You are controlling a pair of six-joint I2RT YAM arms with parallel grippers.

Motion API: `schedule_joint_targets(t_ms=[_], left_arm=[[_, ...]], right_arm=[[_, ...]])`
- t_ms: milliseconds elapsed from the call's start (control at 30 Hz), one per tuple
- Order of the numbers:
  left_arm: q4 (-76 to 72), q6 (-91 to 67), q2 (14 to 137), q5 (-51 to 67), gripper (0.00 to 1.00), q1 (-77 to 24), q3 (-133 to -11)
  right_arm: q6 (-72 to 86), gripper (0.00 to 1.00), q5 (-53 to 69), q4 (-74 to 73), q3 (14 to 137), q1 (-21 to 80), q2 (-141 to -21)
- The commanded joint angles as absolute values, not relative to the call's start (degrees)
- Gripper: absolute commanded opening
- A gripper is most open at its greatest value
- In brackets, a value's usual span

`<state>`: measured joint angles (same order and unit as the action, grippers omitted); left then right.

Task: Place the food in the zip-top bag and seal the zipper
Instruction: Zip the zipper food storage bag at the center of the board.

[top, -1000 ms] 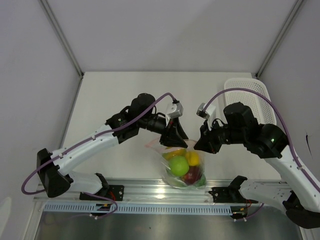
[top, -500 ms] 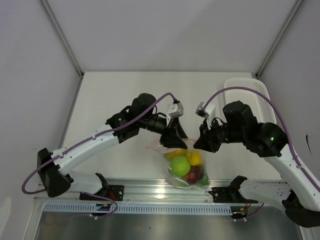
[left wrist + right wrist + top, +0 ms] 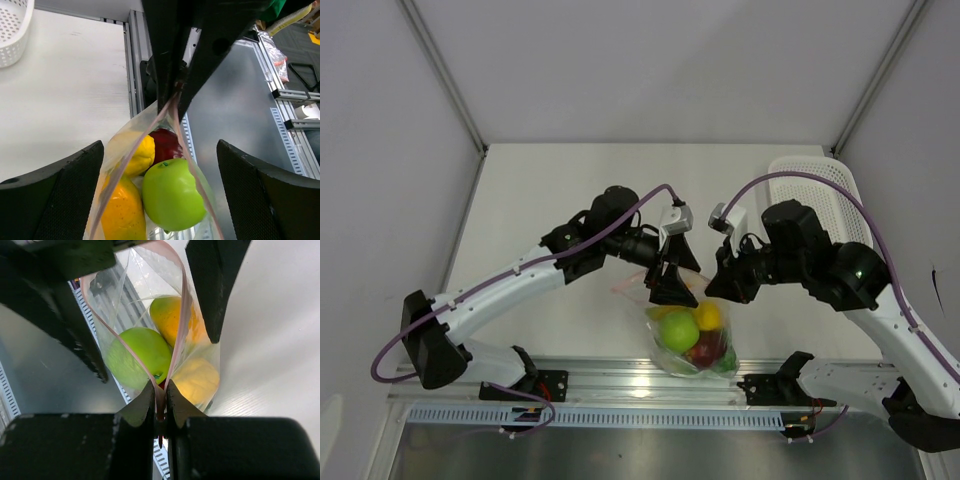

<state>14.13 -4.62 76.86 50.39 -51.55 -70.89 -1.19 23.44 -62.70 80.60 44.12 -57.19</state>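
The zipper's end where the strips meet is covered by my right gripper, so it should regrip farther back [image 3: 160,441] and leave the slider clear for my left gripper.
The zip-top bag [image 3: 692,338] hangs by the table's near edge with the food inside: a green apple [image 3: 678,330], a yellow fruit [image 3: 708,316] and a red apple [image 3: 705,350]. In the right wrist view, my right gripper [image 3: 160,387] is shut on one end of the pink zipper [image 3: 184,305], above the green apple [image 3: 137,357]. My left gripper [image 3: 160,150] is open, its fingers [image 3: 55,200] wide on either side of the bag's mouth, touching nothing. The zipper's two strips [image 3: 165,112] stand apart over the green apple [image 3: 172,192] and an orange fruit [image 3: 117,215].
A white mesh basket [image 3: 815,185] stands at the back right, behind the right arm. An aluminium rail [image 3: 620,380] runs along the near table edge just below the bag. The two grippers are close together over the bag.
My left gripper has opened wide and let go of the bag's edge, shifting slightly right. The right gripper keeps its hold on the zipper end.
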Motion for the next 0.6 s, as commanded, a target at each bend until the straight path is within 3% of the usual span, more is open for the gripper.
schedule_joint_targets(t_ms=[0,67,200,267,367,400,433,500,567], left_arm=[[11.52,-5.62,78.92,52.56,0.92,-52.03,-72.86],[11.08,-5.89,79.1,52.47,0.91,-52.21,-72.51],[11.34,-5.8,79.19,51.59,0.61,-52.38,-72.25],[11.16,-5.8,78.31,50.72,0.52,-52.38,-71.55],[10.46,-6.24,76.99,50.54,0.28,-52.38,-70.58],[10.46,-6.5,76.82,50.45,0.01,-52.38,-70.4],[10.46,-6.94,76.56,50.45,0.01,-52.38,-70.23],[11.16,-7.12,76.03,50.36,0.01,-52.38,-70.22],[13.0,-7.29,75.41,49.31,0.0,-52.38,-70.4]], right_arm=[[-1.85,0.0,24.7,-60.29,83.32,43.86,-56.95],[-1.85,0.0,24.79,-60.21,83.23,43.95,-56.87],[-1.85,0.0,23.91,-59.94,83.06,43.86,-56.95],[-1.85,0.0,23.64,-59.94,82.97,43.86,-56.87],[-1.5,0.0,23.29,-59.68,82.88,43.86,-56.87],[-1.23,0.0,22.25,-59.42,82.71,43.86,-56.6],[-0.88,0.0,21.37,-59.07,82.53,43.86,-56.51],[-0.09,0.29,19.96,-58.63,82.7,43.94,-56.6],[2.1,0.44,19.43,-57.93,82.88,43.86,-56.78]])
